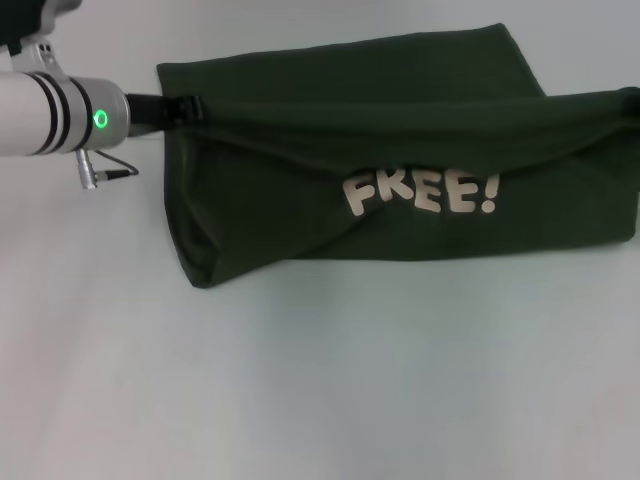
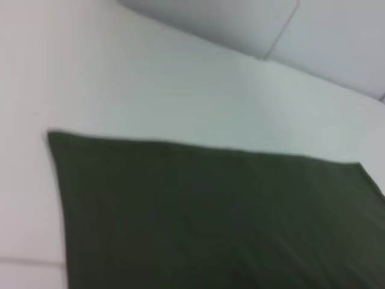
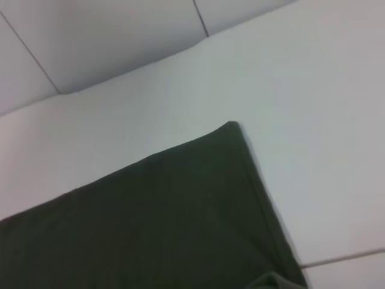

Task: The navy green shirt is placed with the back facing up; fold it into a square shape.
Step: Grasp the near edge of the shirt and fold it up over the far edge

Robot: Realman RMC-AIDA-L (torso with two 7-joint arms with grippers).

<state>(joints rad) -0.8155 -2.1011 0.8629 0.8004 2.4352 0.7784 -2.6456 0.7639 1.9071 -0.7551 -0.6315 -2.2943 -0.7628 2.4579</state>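
My right gripper has the end of the shirt flap. It will let go of it on the shirt's slanting side edge (image 1: 571, 110) (image 3: 284, 244), close to the table seam.
The navy green shirt (image 1: 400, 130) lies across the far half of the white table, partly folded. A lifted flap stretches from the left side to the right edge, and its hanging face shows pale "FREE!" lettering (image 1: 420, 192). My left gripper (image 1: 186, 107) is at the shirt's far left, its black fingers shut on the flap's upper edge. The right gripper is past the right edge of the head view, where the taut fold line ends. Both wrist views show flat dark cloth (image 2: 210, 217) (image 3: 150, 223) on the table, with two corners visible in the left view and one in the right.
The white table (image 1: 300, 380) stretches bare in front of the shirt and to its left. Grey wall panels (image 3: 120, 42) stand behind the table's far edge. A table seam (image 3: 343, 259) runs beside the cloth.
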